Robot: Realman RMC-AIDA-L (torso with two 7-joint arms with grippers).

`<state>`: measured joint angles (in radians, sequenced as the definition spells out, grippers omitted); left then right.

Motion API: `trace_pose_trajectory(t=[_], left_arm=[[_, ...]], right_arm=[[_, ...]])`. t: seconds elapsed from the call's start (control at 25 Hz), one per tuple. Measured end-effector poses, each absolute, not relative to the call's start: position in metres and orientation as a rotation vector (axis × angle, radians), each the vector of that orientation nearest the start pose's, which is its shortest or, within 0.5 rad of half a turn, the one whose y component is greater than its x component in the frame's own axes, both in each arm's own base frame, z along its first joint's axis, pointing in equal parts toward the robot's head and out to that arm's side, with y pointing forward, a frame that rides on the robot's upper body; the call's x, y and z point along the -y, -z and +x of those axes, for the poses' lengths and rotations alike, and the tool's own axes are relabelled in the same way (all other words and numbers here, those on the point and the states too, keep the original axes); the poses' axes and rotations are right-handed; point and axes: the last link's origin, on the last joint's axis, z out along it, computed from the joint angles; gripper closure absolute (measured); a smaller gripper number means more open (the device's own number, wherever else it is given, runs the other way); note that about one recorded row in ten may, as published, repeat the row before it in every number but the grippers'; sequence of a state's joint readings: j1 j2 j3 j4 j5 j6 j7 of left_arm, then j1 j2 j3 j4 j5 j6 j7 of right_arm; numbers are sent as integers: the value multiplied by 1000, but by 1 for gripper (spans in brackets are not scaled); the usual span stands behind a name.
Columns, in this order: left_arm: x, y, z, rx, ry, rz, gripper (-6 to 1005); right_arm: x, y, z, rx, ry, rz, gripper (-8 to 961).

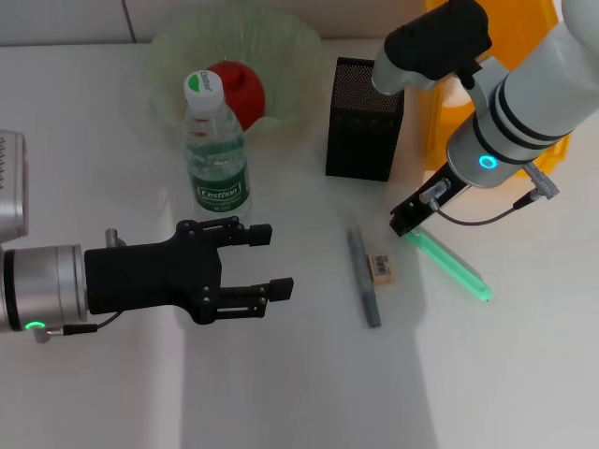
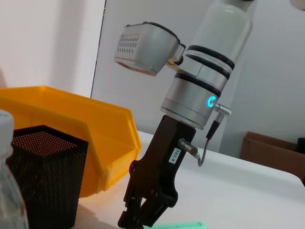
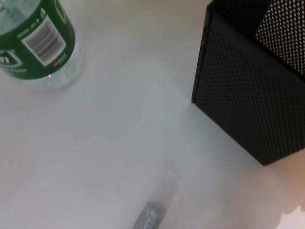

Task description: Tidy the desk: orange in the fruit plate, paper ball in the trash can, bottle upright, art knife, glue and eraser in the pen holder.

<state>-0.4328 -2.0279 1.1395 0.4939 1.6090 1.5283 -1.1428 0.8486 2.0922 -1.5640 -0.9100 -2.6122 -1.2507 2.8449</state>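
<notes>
Next, my right gripper sets the green stick, which still lies on the table, down upright inside the black mesh pen holder (image 1: 364, 90) (image 3: 257, 21) next to the trash can.
The bottle (image 1: 215, 140) stands upright in front of the fruit plate (image 1: 173, 47), which holds the orange (image 1: 241, 89). The black mesh pen holder (image 1: 365, 117) stands beside the orange-yellow trash can (image 1: 442, 131). A grey stick (image 1: 363, 276), the beige eraser (image 1: 382, 267) and a green stick (image 1: 454, 264) lie on the table. I cannot tell which stick is the knife or the glue. My right gripper (image 1: 407, 223) is down at the green stick's far end. My left gripper (image 1: 267, 260) is open and empty below the bottle. The paper ball is partly in view in the trash can.
The left wrist view shows the right gripper (image 2: 140, 222) at the green stick (image 2: 183, 225), with the pen holder (image 2: 43, 176) and trash can (image 2: 71, 124) behind. The right wrist view shows the bottle (image 3: 40, 43), pen holder (image 3: 248, 105) and grey stick (image 3: 148, 217).
</notes>
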Motion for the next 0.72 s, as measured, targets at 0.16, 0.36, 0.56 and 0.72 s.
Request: trace_pose_trajectory(t=[0.16, 0.36, 0.56, 0.72], left_arm=[[-288, 39, -267, 469, 810, -2844, 233], [-289, 38, -267, 469, 812, -2840, 233], [-289, 38, -267, 469, 812, -2836, 232], [-290, 37, -267, 467, 812, -2835, 232]], right_arm=[[-390, 67, 167, -1062, 540, -2450, 780], [-388, 60, 161, -1039, 500, -2456, 780], [-381, 34, 143, -992, 372, -2462, 780], [-372, -6, 120, -942, 147, -2452, 779]])
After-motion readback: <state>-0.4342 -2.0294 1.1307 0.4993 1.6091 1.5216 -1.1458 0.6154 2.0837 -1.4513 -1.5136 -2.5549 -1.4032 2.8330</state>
